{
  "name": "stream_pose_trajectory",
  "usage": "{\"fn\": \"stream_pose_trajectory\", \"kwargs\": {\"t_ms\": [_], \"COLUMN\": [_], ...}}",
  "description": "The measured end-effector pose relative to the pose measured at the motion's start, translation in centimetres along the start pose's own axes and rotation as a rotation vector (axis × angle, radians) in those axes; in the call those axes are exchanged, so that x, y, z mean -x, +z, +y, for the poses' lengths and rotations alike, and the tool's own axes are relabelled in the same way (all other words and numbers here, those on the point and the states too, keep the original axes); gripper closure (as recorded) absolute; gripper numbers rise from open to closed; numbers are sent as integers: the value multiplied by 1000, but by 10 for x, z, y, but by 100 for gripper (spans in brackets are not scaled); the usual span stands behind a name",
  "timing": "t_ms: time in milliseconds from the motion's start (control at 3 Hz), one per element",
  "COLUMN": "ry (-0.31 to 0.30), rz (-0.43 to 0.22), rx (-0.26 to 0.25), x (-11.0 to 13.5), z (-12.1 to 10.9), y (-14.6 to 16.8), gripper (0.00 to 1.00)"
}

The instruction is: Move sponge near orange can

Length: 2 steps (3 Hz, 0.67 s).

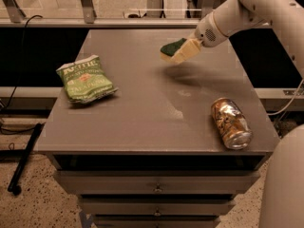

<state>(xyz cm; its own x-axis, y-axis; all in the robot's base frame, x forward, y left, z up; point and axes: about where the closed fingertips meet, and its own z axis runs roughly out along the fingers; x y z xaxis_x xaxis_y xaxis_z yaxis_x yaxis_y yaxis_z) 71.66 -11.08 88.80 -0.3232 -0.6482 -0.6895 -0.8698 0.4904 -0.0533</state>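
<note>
Next, I open my gripper and let go of the sponge, held above the table's far middle, on the table (197, 88) just behind the orange can, slightly toward the green chip bag.
The sponge (172, 49), dark green on top and pale yellow below, is held in the air above the far middle of the grey table (142, 113). My gripper (186, 50) is shut on the sponge, reaching in from the upper right on the white arm (237, 13). The orange can (230, 122) lies on its side near the table's front right corner, silver end toward the front. The sponge is well apart from the can, behind and to the left of it.
A green crinkled chip bag (86, 79) lies on the left side of the table. Drawers (156, 189) sit under the tabletop. A railing runs behind the table. Part of my white body (285, 184) stands at the lower right.
</note>
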Motion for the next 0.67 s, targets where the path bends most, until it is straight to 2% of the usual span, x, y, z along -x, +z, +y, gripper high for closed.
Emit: {"fn": "stream_pose_trajectory", "kwargs": {"t_ms": [333,667], "ry": [-19,-10], "rz": [25,56], "rx": [-3,-10], "x": [-9,-27], "z": [15,29], "y": [-15,-30], "gripper": [100,100]}}
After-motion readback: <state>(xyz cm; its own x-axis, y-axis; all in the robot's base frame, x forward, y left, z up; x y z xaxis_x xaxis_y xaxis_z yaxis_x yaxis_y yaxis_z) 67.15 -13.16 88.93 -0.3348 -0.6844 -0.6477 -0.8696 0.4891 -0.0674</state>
